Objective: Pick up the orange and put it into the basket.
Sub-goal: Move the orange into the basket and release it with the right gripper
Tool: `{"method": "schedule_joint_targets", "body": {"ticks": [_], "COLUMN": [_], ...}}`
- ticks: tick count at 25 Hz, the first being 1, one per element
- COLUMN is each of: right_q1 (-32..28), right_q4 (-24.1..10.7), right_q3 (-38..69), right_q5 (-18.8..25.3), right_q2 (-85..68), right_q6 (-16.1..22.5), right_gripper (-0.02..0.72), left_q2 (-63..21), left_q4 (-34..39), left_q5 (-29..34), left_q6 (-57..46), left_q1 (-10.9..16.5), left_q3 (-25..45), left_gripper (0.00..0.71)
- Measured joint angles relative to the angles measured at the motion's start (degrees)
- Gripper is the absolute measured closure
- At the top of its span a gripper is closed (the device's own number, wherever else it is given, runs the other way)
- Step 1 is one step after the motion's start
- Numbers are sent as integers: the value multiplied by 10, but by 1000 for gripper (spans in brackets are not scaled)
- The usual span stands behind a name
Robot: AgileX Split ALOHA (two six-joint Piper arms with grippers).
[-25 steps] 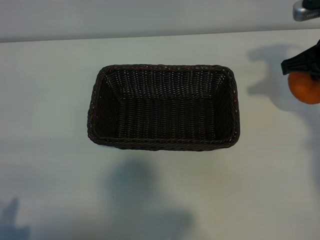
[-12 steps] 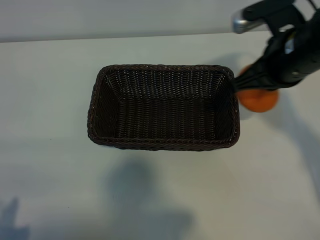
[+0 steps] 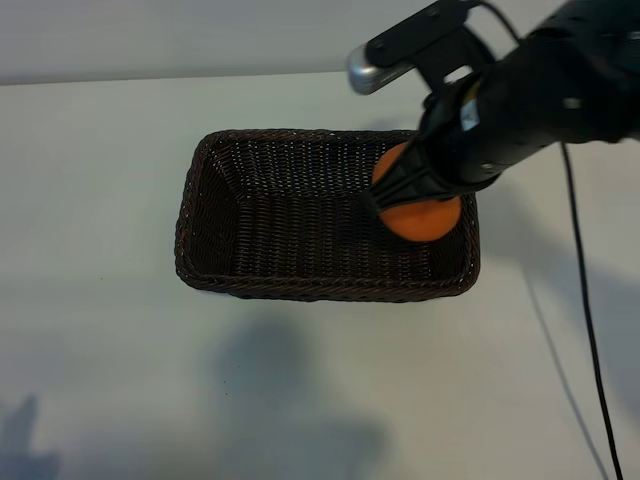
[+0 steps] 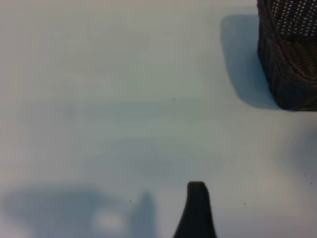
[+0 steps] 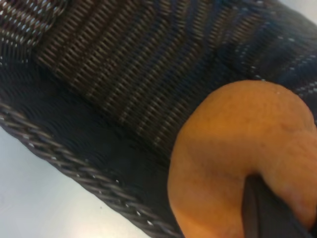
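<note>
Next, my right gripper sets the orange down on the basket's woven bottom beside its near side (image 3: 373, 257).
The orange (image 3: 422, 216) hangs over the right end of the dark woven basket (image 3: 320, 290), just above its inside. My right gripper (image 3: 408, 192) is shut on the orange from above. In the right wrist view the orange (image 5: 233, 148) fills the near side, with one black finger (image 5: 262, 213) pressed against it and the basket's rim (image 5: 74, 163) and weave beneath. My left arm is out of the exterior view. Its wrist view shows one dark finger (image 4: 196, 208) over bare table, with a corner of the basket (image 4: 290, 64) farther off and nothing held.
The basket stands in the middle of a pale table (image 3: 100, 350). A black cable (image 3: 585, 300) trails from the right arm across the table's right side. Arm shadows fall on the near part of the table.
My right arm has carried the orange leftward, from the table's right edge past the basket's right side to over the basket's right end. The basket has not moved.
</note>
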Motion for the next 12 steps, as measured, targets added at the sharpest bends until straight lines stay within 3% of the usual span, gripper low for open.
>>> {"method": "schedule_joint_targets", "body": {"ticks": [12], "right_q1": [1], "right_q4": [2], "right_q3": [-63], "right_q5": [-5], "right_q2": [116], "right_q6": [-15], "right_gripper": [639], "left_q2": [0], "left_q4": [0], "left_q5": [0], "left_q6": [0], "left_q1": [0], "left_q3": [0], "left_gripper": [120]}}
